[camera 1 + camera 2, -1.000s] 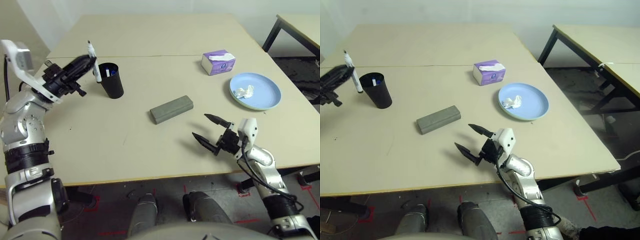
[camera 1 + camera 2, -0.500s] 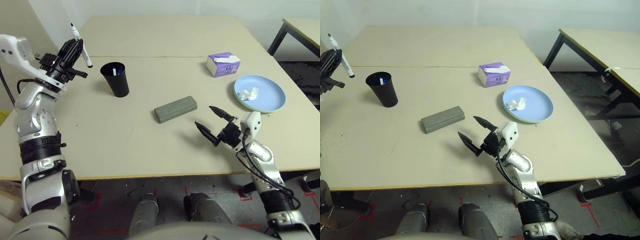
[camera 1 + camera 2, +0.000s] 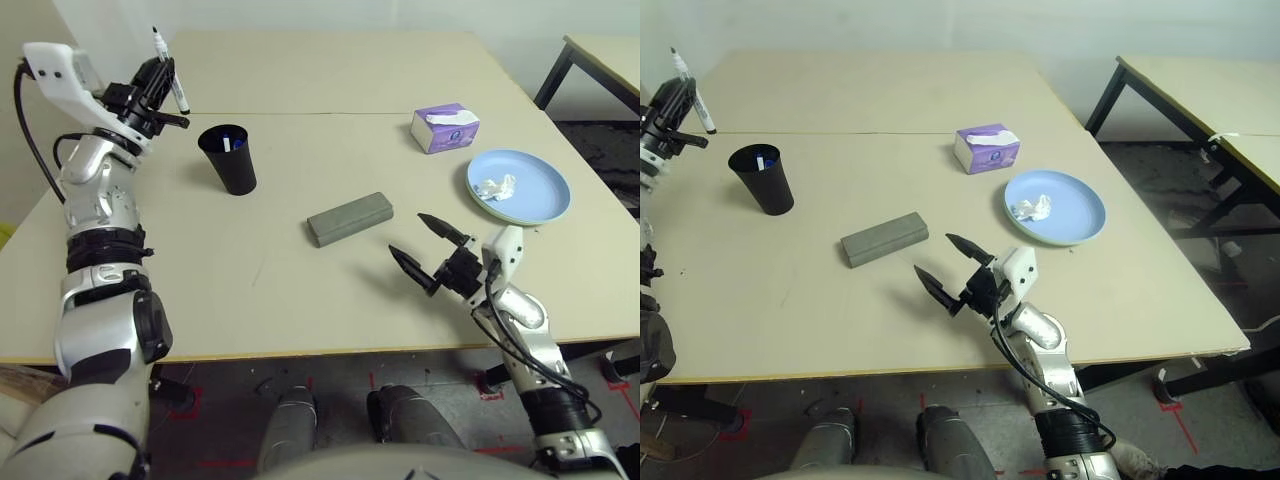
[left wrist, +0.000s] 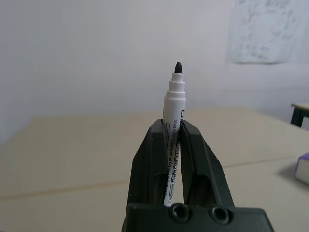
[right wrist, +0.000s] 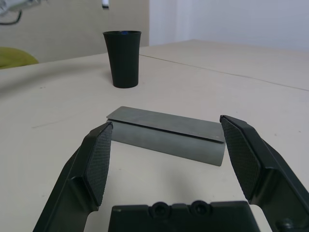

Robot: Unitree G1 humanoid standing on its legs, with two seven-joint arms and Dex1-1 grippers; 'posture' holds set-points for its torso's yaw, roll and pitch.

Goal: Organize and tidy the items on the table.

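My left gripper needs to release the white marker inside the black cup (image 3: 224, 143), beside the blue-capped marker.
My left gripper (image 3: 160, 88) is raised at the table's far left, left of the black cup (image 3: 229, 162), and is shut on a white marker (image 4: 174, 96) that points up with its black tip on top. A blue-capped marker (image 3: 227, 145) stands inside the cup. The grey glasses case (image 3: 348, 218) lies mid-table. My right gripper (image 3: 406, 233) hovers open just right of and nearer than the case, fingers (image 5: 99, 159) spread toward it with nothing between them. A blue plate (image 3: 535, 200) at the right holds a crumpled white tissue (image 3: 495, 186).
A purple tissue box (image 3: 445, 127) sits behind the plate. The table (image 3: 250, 280) has a seam (image 3: 350, 113) running across behind the cup. A dark-legged table (image 3: 1200, 90) stands off to the right.
The left arm has carried the marker from right beside the cup up and off to the left, turning it more upright. The view shifted a little. The right gripper stayed open in place.
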